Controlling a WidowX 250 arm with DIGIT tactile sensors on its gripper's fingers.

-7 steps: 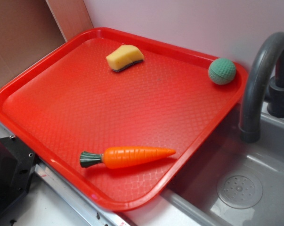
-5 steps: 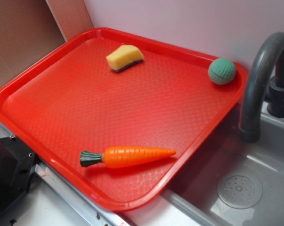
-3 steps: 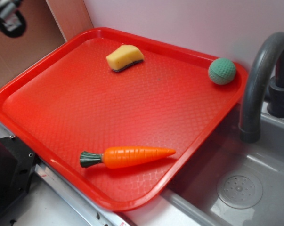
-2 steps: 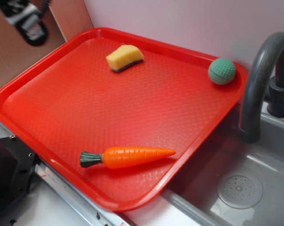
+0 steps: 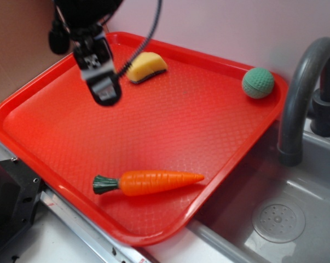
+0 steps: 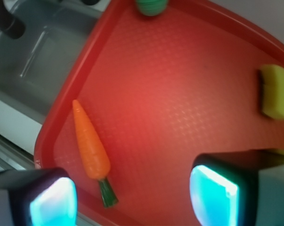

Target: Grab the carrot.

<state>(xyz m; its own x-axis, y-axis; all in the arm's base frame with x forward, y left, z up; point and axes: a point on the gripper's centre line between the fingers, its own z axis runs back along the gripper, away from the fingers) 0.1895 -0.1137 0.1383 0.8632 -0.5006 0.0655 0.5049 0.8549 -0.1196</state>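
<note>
My gripper is going to close on the thick half of the carrot's orange body (image 5: 146,182) (image 6: 93,153), between its middle and the dark green stem.
The orange carrot (image 5: 154,182) with a dark green stem lies flat near the front edge of the red tray (image 5: 44,137), tip pointing right. In the wrist view the carrot (image 6: 89,143) lies lower left, stem toward the camera. My gripper (image 5: 102,87) hangs above the tray's left-back area, well apart from the carrot and close to the yellow sponge (image 5: 145,67). From the wrist view my gripper (image 6: 132,200) is open, with the carrot's stem and bare tray visible between its glowing pads (image 6: 213,195).
A green ball (image 5: 258,83) rests in the tray's back right corner. A grey sink basin (image 5: 279,219) with a dark faucet (image 5: 304,93) lies right of the tray. A brown panel stands at the back left.
The arm has come in from the upper left and moved down and right over the tray. The carrot, sponge and ball have not moved.
</note>
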